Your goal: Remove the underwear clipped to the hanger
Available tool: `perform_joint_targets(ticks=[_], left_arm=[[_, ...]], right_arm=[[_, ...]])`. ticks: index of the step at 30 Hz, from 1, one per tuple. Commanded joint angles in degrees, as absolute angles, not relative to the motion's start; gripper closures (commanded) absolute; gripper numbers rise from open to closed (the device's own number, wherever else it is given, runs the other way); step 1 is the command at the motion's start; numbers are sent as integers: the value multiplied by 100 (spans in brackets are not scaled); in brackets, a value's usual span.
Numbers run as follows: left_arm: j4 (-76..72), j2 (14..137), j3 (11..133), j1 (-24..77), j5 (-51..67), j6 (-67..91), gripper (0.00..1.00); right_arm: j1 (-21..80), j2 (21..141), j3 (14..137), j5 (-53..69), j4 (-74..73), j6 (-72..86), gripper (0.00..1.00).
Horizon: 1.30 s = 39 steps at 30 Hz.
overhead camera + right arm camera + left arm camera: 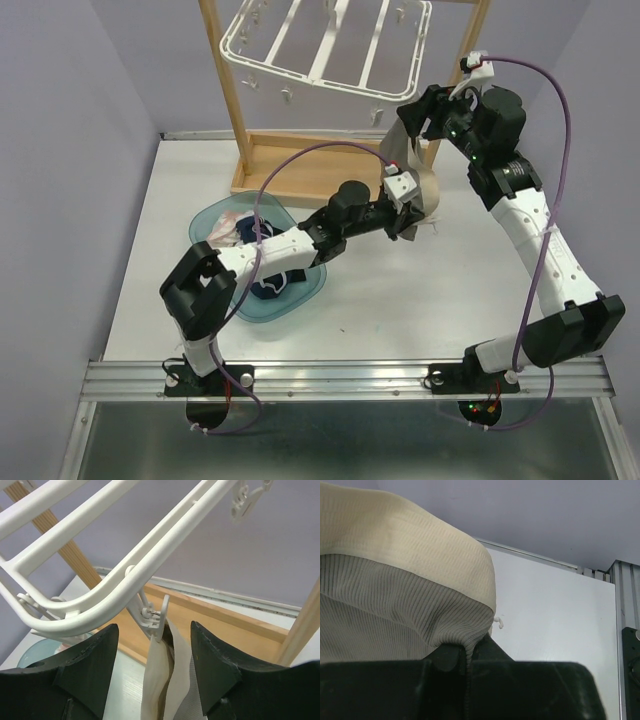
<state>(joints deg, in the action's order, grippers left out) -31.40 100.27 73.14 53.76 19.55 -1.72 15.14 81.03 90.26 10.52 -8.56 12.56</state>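
Note:
I should let go of the beige underwear with my left gripper on top of the navy underwear in the teal basin (271,265).
The white hanger (330,50) hangs from the wooden stand at the back. One beige ribbed underwear (432,195) dangles from a clip (155,620) on its near right corner. My left gripper (408,218) is shut on the lower part of this underwear (395,580), with a fold of cloth pinched between its black fingers (445,655). My right gripper (415,115) is up at the hanger's corner and open. Its jaws stand either side of the clip and the top of the cloth (165,680) without touching them. More underwear, navy (270,285) and pink-white (228,225), lies in a basin.
A teal basin (310,290) sits left of centre on the white table. The wooden stand's base (300,175) and upright posts (225,80) stand behind it. Other clips (245,500) dangle from the hanger's bars (125,580). Purple walls close in left and right.

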Motion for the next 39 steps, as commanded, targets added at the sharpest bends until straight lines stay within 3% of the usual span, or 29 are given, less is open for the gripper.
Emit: perform_joint_targets(ticks=[1,5,11,20,26,29,34,38,39], left_arm=[[-3340,10037,7646,5423,2056,-264,100],[-3331,10072,7664,5449,2065,-264,100],[-3313,10099,7690,5493,2092,-272,100],[-3296,10107,7699,5528,2065,-255,100],[-3287,10134,7752,5546,2092,-229,100],[-3261,10143,7761,5555,2074,-220,100],[-3243,10125,7761,5563,2057,-211,100],[-3226,10064,7726,5563,1995,-220,100],[-3208,10046,7708,5563,1969,-220,100]], right_arm=[[1591,8068,9273,932,-580,1178,35],[1643,8051,9255,862,-554,1073,29],[1705,8147,9430,625,-484,967,29],[1767,8200,9659,431,-440,782,39],[1767,8200,9685,431,-413,686,59],[1775,8183,9694,422,-413,659,77],[1767,8069,9580,457,-378,563,98],[1767,7963,9431,466,-351,484,95],[1767,7928,9326,457,-343,440,76]])
